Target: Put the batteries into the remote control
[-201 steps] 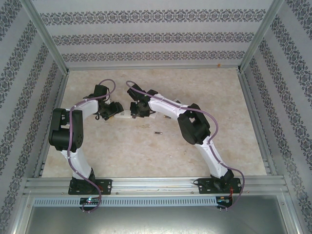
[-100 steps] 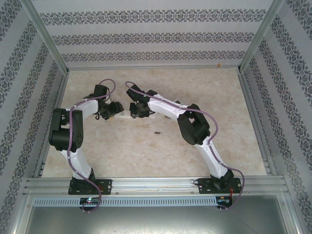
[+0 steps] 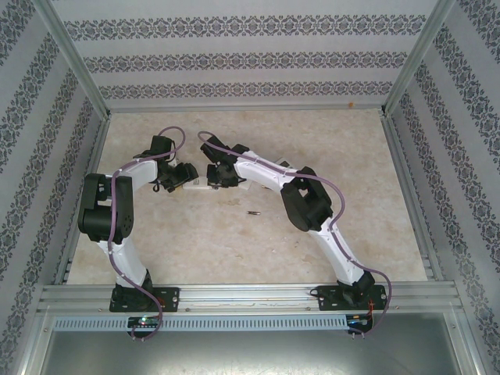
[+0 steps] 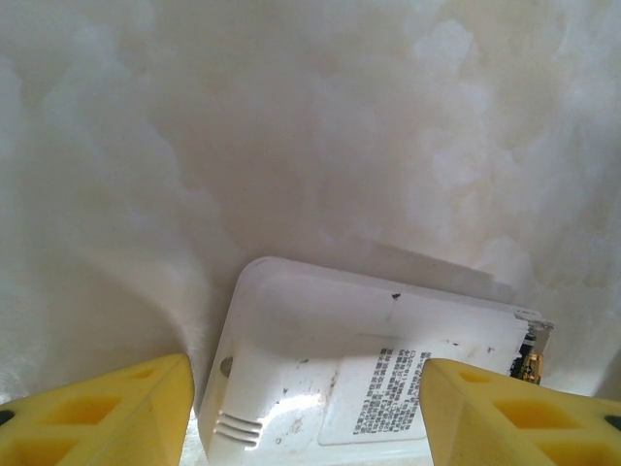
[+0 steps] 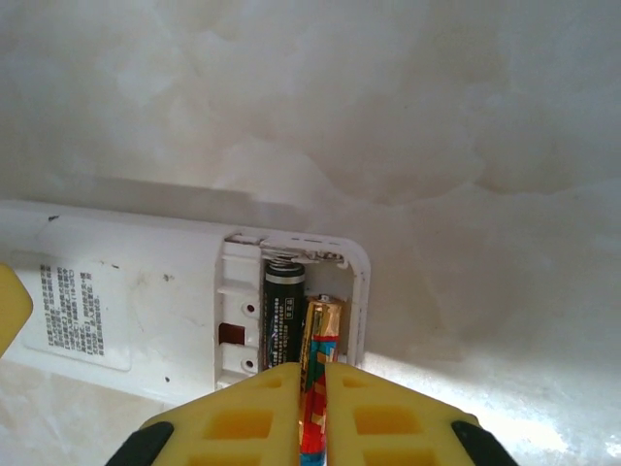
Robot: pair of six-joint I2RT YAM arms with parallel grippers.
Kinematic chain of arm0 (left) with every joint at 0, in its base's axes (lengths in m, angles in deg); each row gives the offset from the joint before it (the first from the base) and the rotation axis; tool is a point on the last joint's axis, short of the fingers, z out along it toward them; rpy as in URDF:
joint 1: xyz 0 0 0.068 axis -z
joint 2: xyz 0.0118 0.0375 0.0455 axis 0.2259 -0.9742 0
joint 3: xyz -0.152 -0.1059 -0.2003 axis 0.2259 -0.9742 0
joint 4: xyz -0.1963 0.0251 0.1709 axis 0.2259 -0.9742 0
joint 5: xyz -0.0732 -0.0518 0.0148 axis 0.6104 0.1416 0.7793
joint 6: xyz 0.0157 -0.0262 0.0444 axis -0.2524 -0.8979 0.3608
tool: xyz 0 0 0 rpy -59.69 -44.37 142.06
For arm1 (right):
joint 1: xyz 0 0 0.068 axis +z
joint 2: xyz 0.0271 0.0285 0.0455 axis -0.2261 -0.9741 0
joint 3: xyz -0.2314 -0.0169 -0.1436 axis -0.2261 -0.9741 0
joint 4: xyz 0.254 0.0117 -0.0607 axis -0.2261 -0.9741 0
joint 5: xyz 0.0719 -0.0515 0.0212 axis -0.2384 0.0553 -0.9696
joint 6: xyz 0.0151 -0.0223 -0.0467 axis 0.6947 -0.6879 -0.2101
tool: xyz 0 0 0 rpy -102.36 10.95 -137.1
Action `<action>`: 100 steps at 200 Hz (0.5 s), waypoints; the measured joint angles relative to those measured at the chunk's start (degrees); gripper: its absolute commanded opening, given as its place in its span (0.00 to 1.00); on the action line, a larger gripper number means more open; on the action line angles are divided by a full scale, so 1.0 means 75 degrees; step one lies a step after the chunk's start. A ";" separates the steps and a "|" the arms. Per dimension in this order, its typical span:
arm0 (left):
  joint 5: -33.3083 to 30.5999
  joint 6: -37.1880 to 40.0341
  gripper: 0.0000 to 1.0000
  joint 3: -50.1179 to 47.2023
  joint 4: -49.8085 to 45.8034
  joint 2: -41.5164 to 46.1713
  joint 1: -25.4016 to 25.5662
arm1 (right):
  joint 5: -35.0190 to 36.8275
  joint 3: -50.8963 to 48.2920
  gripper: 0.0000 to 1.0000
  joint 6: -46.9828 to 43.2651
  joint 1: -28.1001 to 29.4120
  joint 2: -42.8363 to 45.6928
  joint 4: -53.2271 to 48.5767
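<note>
The gold, red and blue battery's tip [image 5: 323,322] lies short of the bay's far side, so next my right gripper opens and takes the battery closer to its rear end.
The white remote control [image 5: 146,282] lies back up on the table, its battery bay open at the right end. A black battery [image 5: 283,311] sits in the bay's left slot against the spring. My right gripper [image 5: 312,367] is shut on a gold, red and blue battery [image 5: 320,330], whose tip lies in the right slot. My left gripper [image 4: 309,364] stands open at the remote's [image 4: 320,311] other end, one yellow finger beside the end and the other over the label. From above, both grippers [image 3: 183,178] [image 3: 217,178] meet over the remote [image 3: 199,186].
One loose battery [image 3: 252,212] lies on the marble-patterned tabletop just in front of the right forearm. Aluminium rails and patterned walls fence the table on the left, right and back. Open tabletop stretches in front of the arms and behind them.
The right arm has shifted slightly left and its fingers have closed tighter on the battery. The left arm and the remote have not moved.
</note>
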 measured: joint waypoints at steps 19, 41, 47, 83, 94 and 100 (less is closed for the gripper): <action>0.0003 0.0000 0.64 0.0000 0.0015 0.0000 0.0000 | 0.0210 0.0067 0.11 -0.0134 0.0038 -0.0044 -0.0020; 0.0003 0.0000 0.64 0.0000 0.0023 0.0000 0.0000 | 0.0641 0.0061 0.07 -0.0329 0.0175 -0.0044 0.0035; 0.0003 0.0000 0.64 0.0000 0.0029 0.0000 0.0000 | 0.0819 0.0041 0.06 -0.0379 0.0233 -0.0044 0.0073; 0.0032 0.0000 0.64 -0.0003 0.0044 0.0000 0.0000 | 0.1667 -0.0251 0.05 -0.0562 0.0490 0.0050 0.0423; 0.0032 0.0000 0.64 0.0000 0.0041 0.0000 -0.0003 | 0.1655 -0.0347 0.06 -0.0562 0.0484 0.0114 0.0522; 0.0032 0.0000 0.64 -0.0003 0.0041 0.0000 0.0000 | 0.1620 -0.0376 0.07 -0.0562 0.0481 0.0134 0.0548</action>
